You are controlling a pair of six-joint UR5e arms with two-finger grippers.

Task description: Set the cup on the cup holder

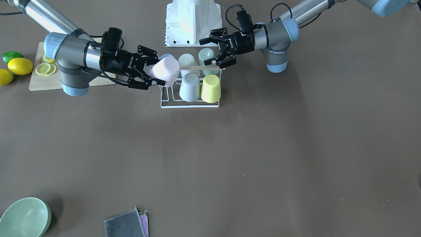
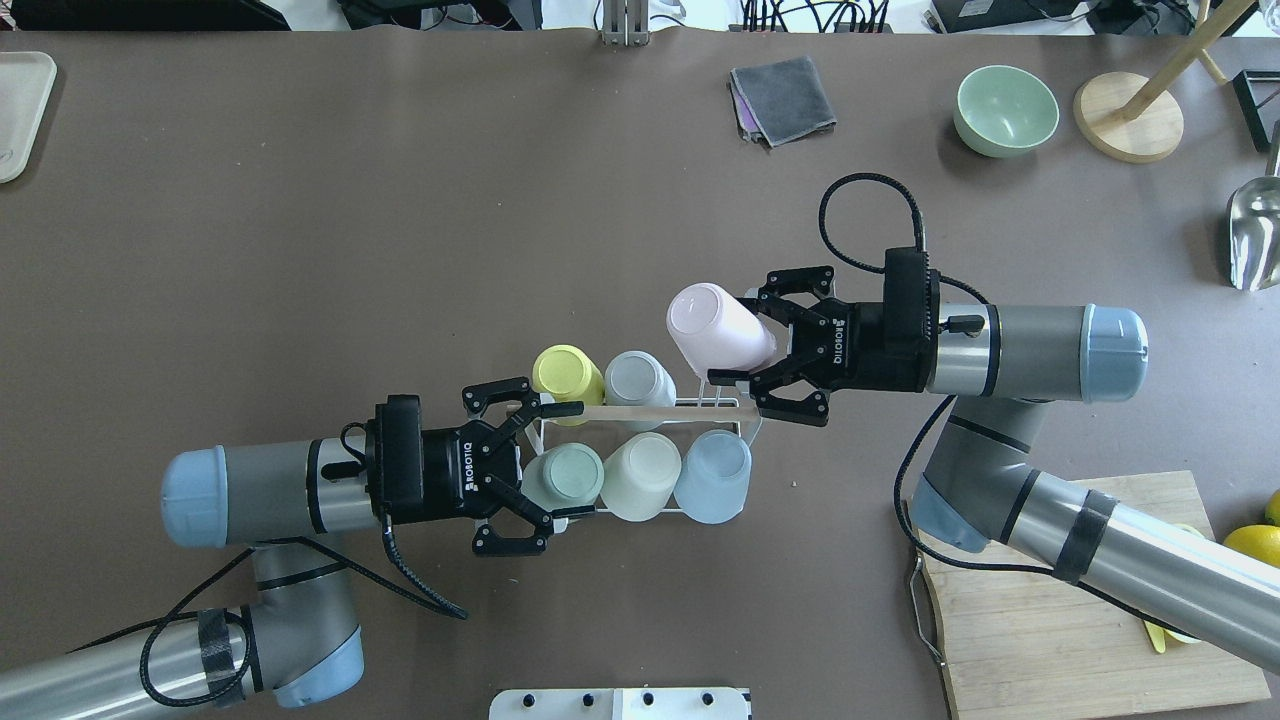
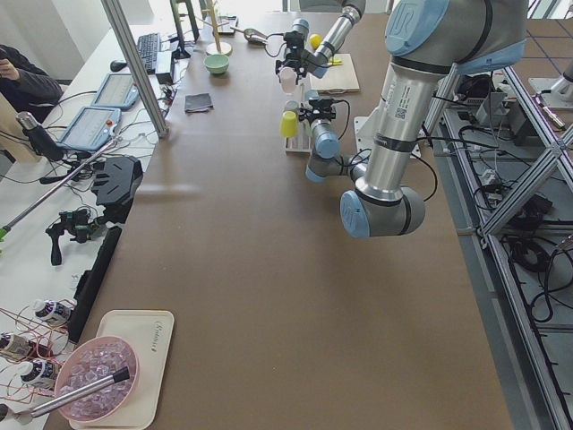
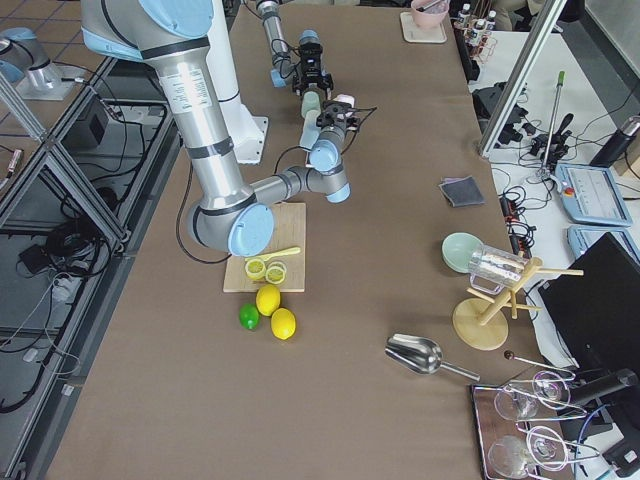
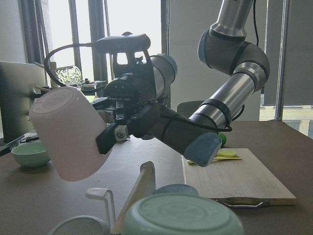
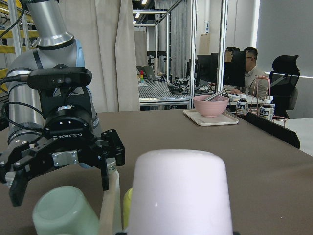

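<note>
Next, my right gripper lets go of the pink cup on the cup holder's bare pegs (image 1: 165, 82) beside the grey cup.
The cup holder (image 2: 748, 428) is a white wire rack with a pale wooden rod (image 2: 650, 410) across its top, in the middle of the table. Several upturned cups sit on it, among them a yellow one (image 2: 565, 372) and a green one (image 2: 565, 478). My right gripper (image 2: 740, 340) is shut on a pink cup (image 2: 712, 322) and holds it tilted above the rack's bare prongs (image 2: 715, 395). The pink cup also shows in the front view (image 1: 165, 70). My left gripper (image 2: 555, 465) is open at the rack's other end, beside the green cup.
A wooden cutting board (image 1: 39, 84) with lemon slices (image 1: 44, 69), lemons (image 1: 19, 65) and a lime (image 1: 11, 56) lie under my right arm. A green bowl (image 2: 1005, 110), a grey cloth (image 2: 783, 98) and a wooden stand (image 2: 1130, 120) sit at the far edge.
</note>
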